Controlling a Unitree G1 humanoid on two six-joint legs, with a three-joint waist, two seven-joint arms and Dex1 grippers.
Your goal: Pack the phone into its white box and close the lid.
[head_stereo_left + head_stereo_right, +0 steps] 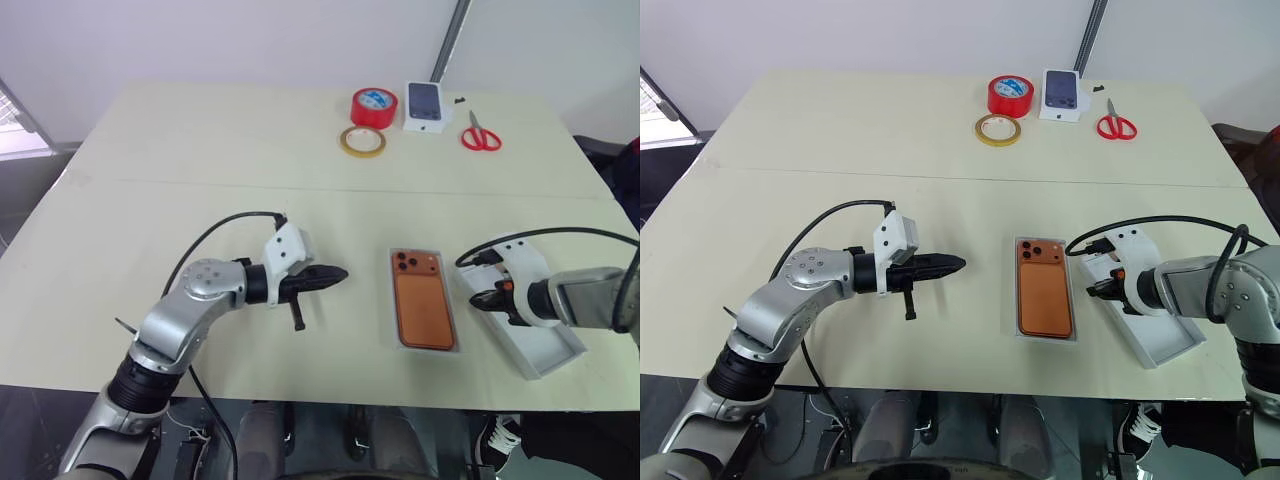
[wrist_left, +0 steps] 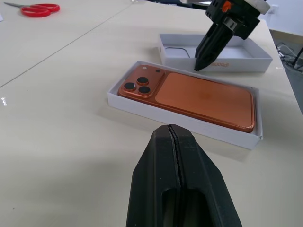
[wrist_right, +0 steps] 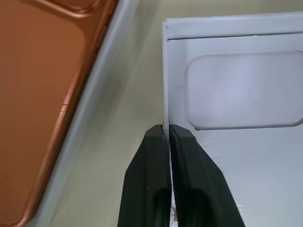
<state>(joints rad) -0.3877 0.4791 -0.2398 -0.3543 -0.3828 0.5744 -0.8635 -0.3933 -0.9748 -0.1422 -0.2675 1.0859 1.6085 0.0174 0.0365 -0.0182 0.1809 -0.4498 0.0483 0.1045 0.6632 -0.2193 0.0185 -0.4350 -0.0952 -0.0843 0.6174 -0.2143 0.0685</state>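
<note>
The lid is to partly cover the orange phone. My right gripper should release it standing on its side beside the white box's long edge (image 1: pixel 400 288) nearest my left gripper.
The orange phone (image 1: pixel 425 310) lies camera side up inside the white box (image 1: pixel 428 349) near the table's front, a little right of centre. To its right the lid (image 1: pixel 545 345) lies with its pale inner face up; a rounded outline shows on that face. My right gripper (image 3: pixel 164 130) is shut on the lid's thin side wall, the one nearest the phone. Left of the white box, a short gap away, my left gripper (image 1: pixel 340 273) points level at it, shut with nothing between its fingers.
At the back of the table are a red tape roll (image 1: pixel 374 107), a tan tape ring (image 1: pixel 361 141), a small white box with a phone picture (image 1: pixel 426 106) and red scissors (image 1: pixel 481 133). The table's front edge runs just below the white box and the lid.
</note>
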